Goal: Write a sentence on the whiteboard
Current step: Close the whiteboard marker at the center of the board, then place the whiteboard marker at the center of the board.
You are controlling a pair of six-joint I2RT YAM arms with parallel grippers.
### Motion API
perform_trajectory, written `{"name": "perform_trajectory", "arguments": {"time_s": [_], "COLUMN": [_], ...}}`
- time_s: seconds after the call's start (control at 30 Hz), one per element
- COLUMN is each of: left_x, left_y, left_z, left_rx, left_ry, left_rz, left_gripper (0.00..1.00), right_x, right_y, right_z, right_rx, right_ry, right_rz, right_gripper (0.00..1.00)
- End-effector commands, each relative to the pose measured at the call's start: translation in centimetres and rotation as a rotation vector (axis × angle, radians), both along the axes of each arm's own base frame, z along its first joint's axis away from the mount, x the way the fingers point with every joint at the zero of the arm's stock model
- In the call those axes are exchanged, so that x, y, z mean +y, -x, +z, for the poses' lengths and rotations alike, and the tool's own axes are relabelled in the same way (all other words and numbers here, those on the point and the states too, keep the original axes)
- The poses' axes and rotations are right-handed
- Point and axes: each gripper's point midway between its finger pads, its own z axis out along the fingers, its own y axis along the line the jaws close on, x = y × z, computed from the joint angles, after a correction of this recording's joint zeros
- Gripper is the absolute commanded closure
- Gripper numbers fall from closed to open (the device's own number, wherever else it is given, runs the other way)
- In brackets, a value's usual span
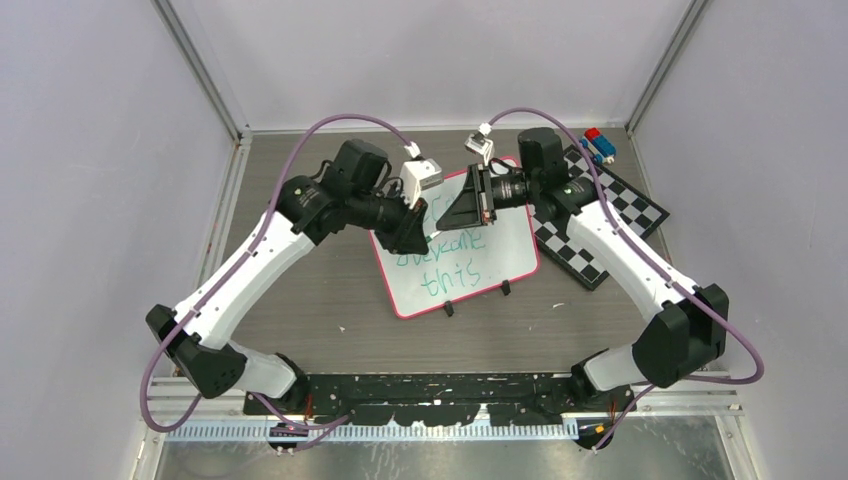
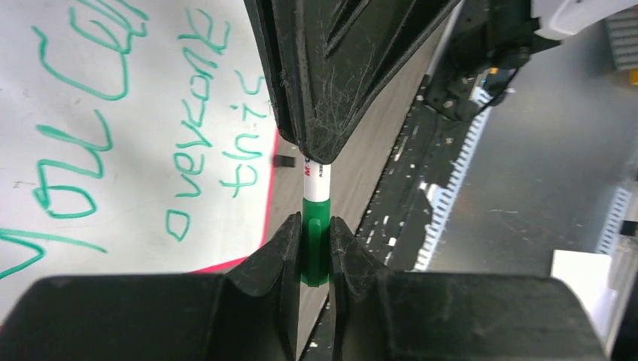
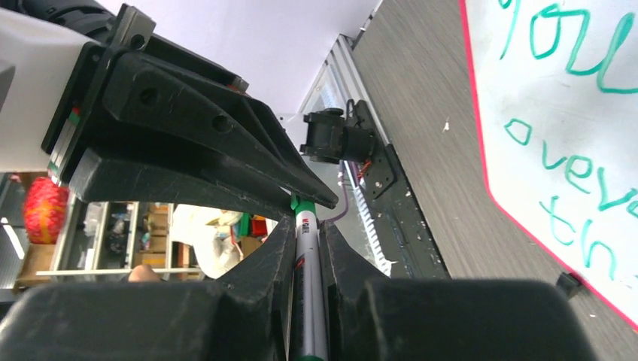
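Observation:
My left gripper is holding the white marker and will let it go on the bare table (image 1: 309, 277) beside the whiteboard, opposite the checkered board.
The whiteboard (image 1: 505, 262) stands propped at a slant at the middle of the table with its pink-red rim and two small black feet on the near edge. The sentence (image 1: 445, 262) is green handwriting in three lines, ending "overcome this". Both grippers meet tip to tip above the board's middle. My left gripper (image 2: 316, 252) is shut on the green cap (image 2: 315, 237) of a marker. My right gripper (image 3: 307, 248) is shut on the same marker's white barrel (image 3: 308, 259). From above, the left gripper (image 1: 425, 222) and right gripper (image 1: 447, 218) hide all but a short bit of the marker.
A black-and-white checkered board (image 1: 612, 215) lies right of the whiteboard, partly under the right arm. Small red and blue blocks (image 1: 598, 143) sit at the far right corner. A black rail (image 1: 440, 385) runs along the near edge between the arm bases.

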Motion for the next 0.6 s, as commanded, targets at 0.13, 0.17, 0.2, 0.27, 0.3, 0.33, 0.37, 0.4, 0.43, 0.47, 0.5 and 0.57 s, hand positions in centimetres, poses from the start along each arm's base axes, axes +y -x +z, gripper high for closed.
{"name": "perform_trajectory", "arguments": {"time_s": [0.13,0.17,0.2,0.27,0.3,0.33,0.37,0.4,0.43,0.47,0.5,0.57], "left_x": [-0.6,-0.1,0.6,1.9,2.5,3.2,4.0,5.0,6.2,7.4,8.7,11.8], "left_y": [-3.3,-3.8,-4.3,-5.1,-5.5,-6.0,-6.5,-7.3,-8.2,-9.0,-9.8,-11.3], "left_z": [4.8,4.7,4.6,4.7,4.8,5.0,5.2,5.5,5.7,5.9,5.9,5.7], "left_rx": [-0.195,-0.176,-0.156,-0.126,-0.121,-0.120,-0.126,-0.133,-0.136,-0.137,-0.135,-0.136], "left_ry": [0.141,0.146,0.151,0.171,0.182,0.193,0.202,0.205,0.209,0.213,0.214,0.207], "left_rz": [0.030,0.054,0.082,0.133,0.153,0.178,0.203,0.243,0.287,0.333,0.373,0.461], "left_gripper": [1.00,1.00,1.00,1.00,1.00,1.00,1.00,1.00,1.00,1.00,1.00,1.00], "right_x": [-0.4,-0.9,-1.4,-2.6,-3.3,-3.9,-4.7,-5.4,-6.2,-7.0,-8.1,-9.9], "right_y": [-1.1,-1.7,-2.4,-3.4,-4.0,-4.5,-5.1,-5.7,-6.3,-6.9,-7.6,-8.5], "right_z": [1.4,2.0,2.4,3.8,4.2,5.0,5.6,6.2,6.6,6.8,6.9,6.7], "right_rx": [-0.086,-0.095,-0.103,-0.134,-0.145,-0.166,-0.181,-0.195,-0.207,-0.214,-0.219,-0.229], "right_ry": [0.056,0.052,0.048,0.033,0.030,0.023,0.018,0.015,0.013,0.014,0.016,0.029], "right_rz": [-0.015,-0.037,-0.060,-0.103,-0.127,-0.150,-0.177,-0.200,-0.228,-0.255,-0.287,-0.333], "right_gripper": [0.68,0.60,0.54,0.40,0.35,0.31,0.28,0.27,0.27,0.26,0.25,0.24]}}
